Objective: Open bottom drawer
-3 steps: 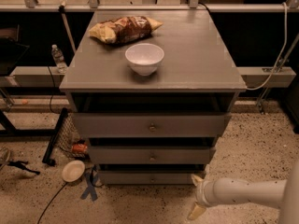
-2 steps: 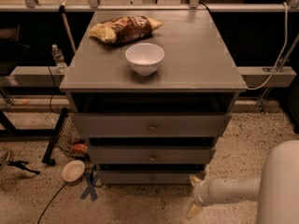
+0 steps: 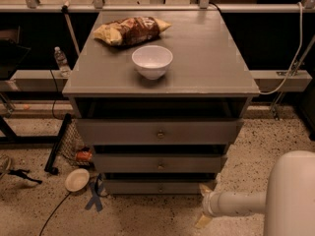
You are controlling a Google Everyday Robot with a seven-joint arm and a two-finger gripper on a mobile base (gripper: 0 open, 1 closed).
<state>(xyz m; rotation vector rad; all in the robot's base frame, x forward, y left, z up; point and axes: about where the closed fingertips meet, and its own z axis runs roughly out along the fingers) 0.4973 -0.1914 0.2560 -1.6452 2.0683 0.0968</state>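
Observation:
I should next close my gripper on the top edge (image 3: 183,183) of the bottom drawer's front, between the knob of that drawer and the end closest to my arm.
The bottom drawer (image 3: 147,187) is the lowest of three grey fronts on the cabinet, with a small round knob (image 3: 160,188) at its centre. A dark gap shows above its front panel. My gripper (image 3: 203,205) is low by the floor, just off the drawer's right end and right of the knob. Its two pale fingers (image 3: 204,189) are spread apart, empty and touching nothing. The white arm (image 3: 290,195) comes in from the lower right.
The middle drawer (image 3: 160,163) and top drawer (image 3: 158,132) sit above. A white bowl (image 3: 152,62) and a snack bag (image 3: 130,31) lie on the cabinet top. On the floor at left are a round dish (image 3: 77,179), a blue tape cross (image 3: 95,195) and a black stand leg (image 3: 56,144); a water bottle (image 3: 60,61) stands on the raised beam behind.
The arm's thick white link has swung into view at the lower right. The gripper stays low at the bottom drawer's right end. The drawers have not moved.

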